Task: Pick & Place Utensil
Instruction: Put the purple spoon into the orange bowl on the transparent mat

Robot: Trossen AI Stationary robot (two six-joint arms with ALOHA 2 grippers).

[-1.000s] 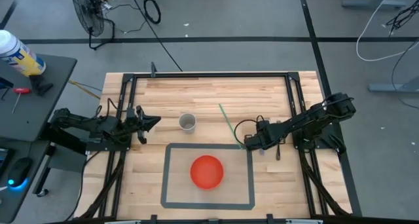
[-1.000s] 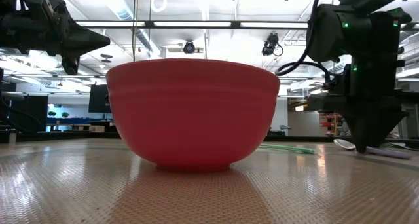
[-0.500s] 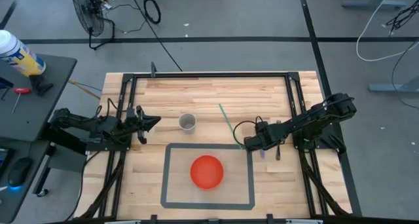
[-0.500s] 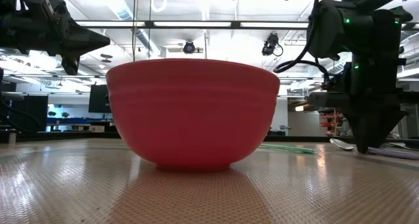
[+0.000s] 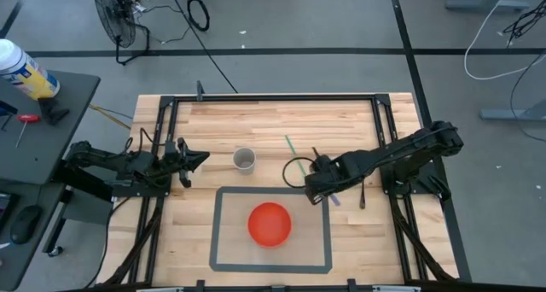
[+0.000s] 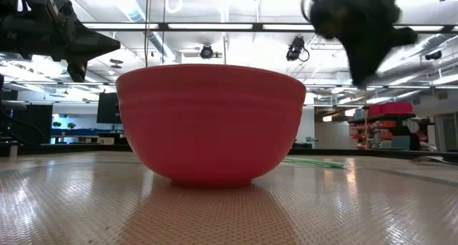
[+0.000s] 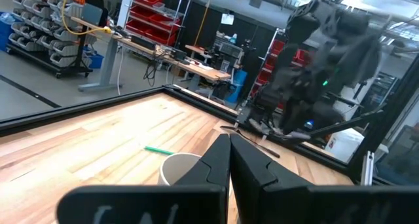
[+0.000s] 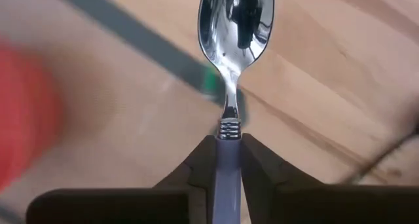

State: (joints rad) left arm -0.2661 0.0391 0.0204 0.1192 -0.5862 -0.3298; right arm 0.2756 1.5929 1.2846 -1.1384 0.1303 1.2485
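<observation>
My right gripper will let go of the spoon inside the red bowl (image 5: pixel 272 231), and its lavender handle will be leaning toward the rim of the bowl.
A spoon with a shiny metal bowl (image 8: pixel 234 21) and a lavender handle is in my right gripper (image 8: pixel 227 160), which is shut on it. In the high view that gripper (image 5: pixel 314 189) hovers just right of the red bowl (image 5: pixel 270 223), at the right edge of the grey tape rectangle (image 5: pixel 215 232). The low view shows the gripper (image 6: pixel 358 37) raised above the bowl's rim (image 6: pixel 211 69). The bowl stands on its base inside the rectangle. My left gripper (image 5: pixel 193 158) is shut and waits at the table's left, next to a white cup (image 5: pixel 245 160). My right gripper pinches the spoon's lavender handle (image 8: pixel 226 149) between its two fingers (image 8: pixel 196 165), close to where the handle joins the metal neck. The fingers lie across the handle, and the spoon's bowl sticks out to one side of the fingertips. The spoon is lifted clear of the table.
A green straw (image 5: pixel 290 147) lies on the wood beyond the tape rectangle, right of the cup. A thin dark utensil (image 5: pixel 363 194) lies beside the right arm. Black frame rails (image 5: pixel 273 96) run along the table's sides. Bare wood shows along the far side.
My right gripper has risen from the table and moved toward the table's left, nearer the red bowl, carrying the spoon. The spoon lay with its bowl on the wood a second ago; now it is lifted clear.
</observation>
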